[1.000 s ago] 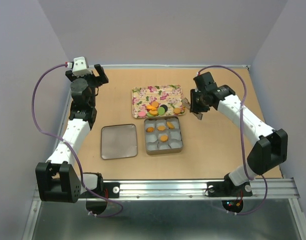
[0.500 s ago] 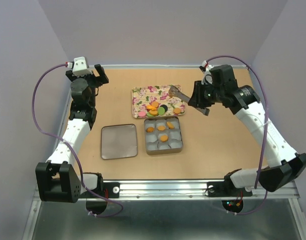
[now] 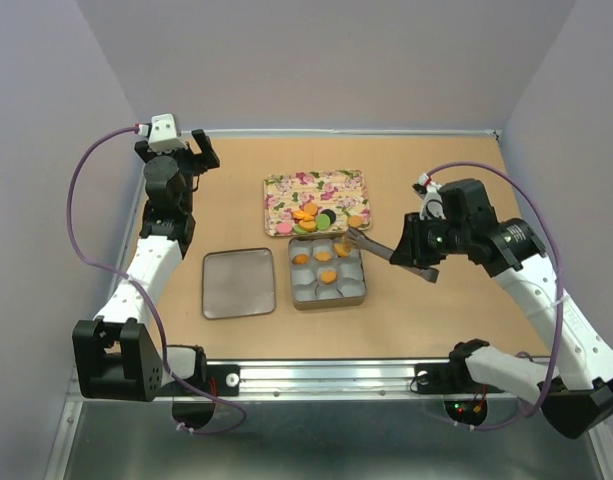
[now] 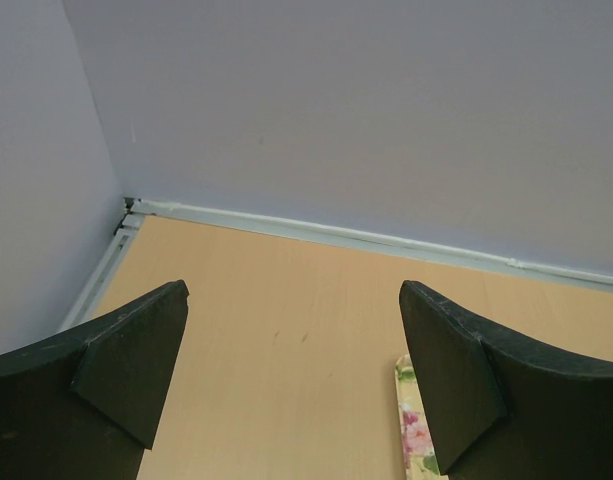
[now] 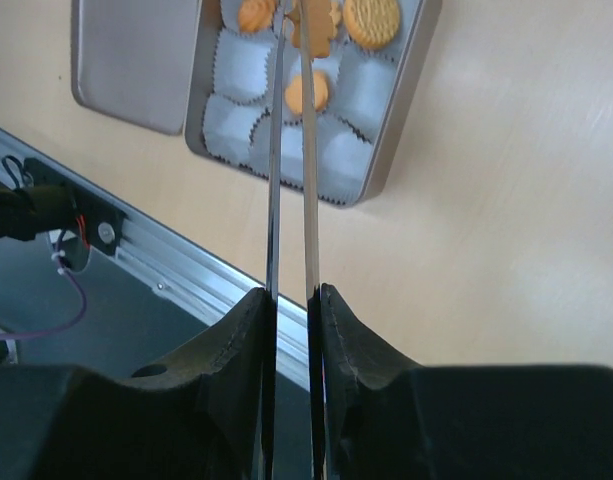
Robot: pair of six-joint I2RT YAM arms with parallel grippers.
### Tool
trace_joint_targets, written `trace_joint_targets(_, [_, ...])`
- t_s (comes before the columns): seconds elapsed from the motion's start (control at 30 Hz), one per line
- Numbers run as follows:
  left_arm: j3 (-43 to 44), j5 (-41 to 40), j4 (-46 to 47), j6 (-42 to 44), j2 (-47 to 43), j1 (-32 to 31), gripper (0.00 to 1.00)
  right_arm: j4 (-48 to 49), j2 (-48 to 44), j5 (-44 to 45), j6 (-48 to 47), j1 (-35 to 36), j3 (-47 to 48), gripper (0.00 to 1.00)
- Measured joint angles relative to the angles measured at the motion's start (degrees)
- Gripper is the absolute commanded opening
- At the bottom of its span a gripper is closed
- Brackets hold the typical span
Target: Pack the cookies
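Observation:
Next, I let go of the orange cookie with my right gripper in the empty paper cup (image 3: 347,268) (image 5: 364,77) between the middle cookie in the tin and the tin's side beside the tongs.
The cookies (image 3: 314,217) lie piled at the near edge of a floral tray (image 3: 286,190): orange, with pink, green and dark ones. A square tin (image 3: 352,291) with white paper cups holds several orange cookies (image 3: 327,275). My right gripper (image 3: 400,252) is shut on metal tongs (image 3: 371,243). In the right wrist view the gripper (image 5: 291,295) points the tongs (image 5: 289,150) over the tin (image 5: 391,130), and their tips pinch an orange cookie (image 5: 314,25) above its far cups. My left gripper (image 3: 189,155) is open and empty at the far left, and its wrist view (image 4: 294,300) shows bare table.
The tin's lid (image 3: 239,283) lies flat to the left of the tin. An aluminium rail (image 3: 386,375) runs along the table's near edge. Grey walls close the table on the left, back and right. The tray's corner (image 4: 411,420) shows in the left wrist view.
My right arm has swung from beside the tray toward the near side, bringing the tongs' tips from over the tray to over the tin. The left arm has moved slightly to the right.

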Motion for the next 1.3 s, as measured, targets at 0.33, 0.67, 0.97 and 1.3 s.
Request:
trace_joint_targets(0.33, [0.0,0.0,0.0,0.0,0.6,-0.7,0.99,-1.8,-5.3,-1.4,2.6,0.0,-9.9,0.22])
trace_joint_targets(0.67, [0.0,-0.1,0.0,0.0,0.6,-0.9,0.99,0.2,-5.2,-1.8,3.1,0.0,-12.9,0.22])
trace_joint_targets(0.97, [0.0,-0.1,-0.1,0.0,0.9,-1.1,0.99,3.5,-4.0,-0.5,2.9,0.0,-14.0,0.22])
trace_joint_targets(1.3, [0.0,-0.1,-0.1,0.1,0.9,-1.2,0.99,5.1,-3.6,1.3,2.4,0.0,-14.8,0.48])
